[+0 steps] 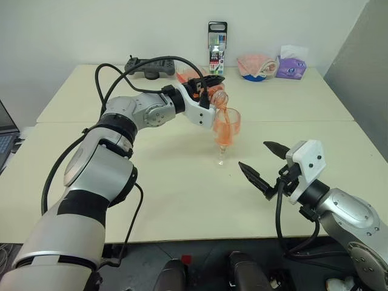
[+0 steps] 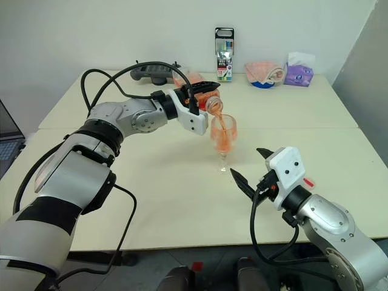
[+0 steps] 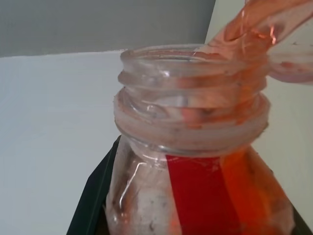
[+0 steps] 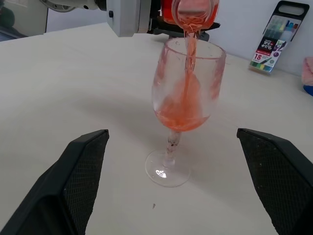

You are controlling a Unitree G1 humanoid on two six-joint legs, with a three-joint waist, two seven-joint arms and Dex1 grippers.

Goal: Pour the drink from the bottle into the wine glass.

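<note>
The robot's left gripper will set the clear bottle down on the table's near side of the seam (image 1: 141, 147), facing the black controller.
My left gripper (image 1: 208, 85) is shut on the clear bottle (image 3: 195, 147), holding it tipped on its side with its uncapped mouth (image 2: 213, 104) just over the rim of the wine glass (image 1: 226, 127). A thin stream of the orange-red drink (image 4: 190, 54) runs from the mouth into the bowl. The glass stands upright on the table, with the drink pooled in the lower part of the bowl (image 4: 180, 117). My right gripper (image 1: 254, 154) hovers open to the near right of the glass, its fingers pointing at it and apart from it.
Along the far edge of the cream table (image 1: 182, 200) stand a marker pack (image 1: 217, 48), a pink cloth in a blue bowl (image 1: 254, 65), a purple tissue box (image 1: 291, 63) and a black controller (image 1: 148, 68). A laptop (image 1: 6, 136) shows at the left edge.
</note>
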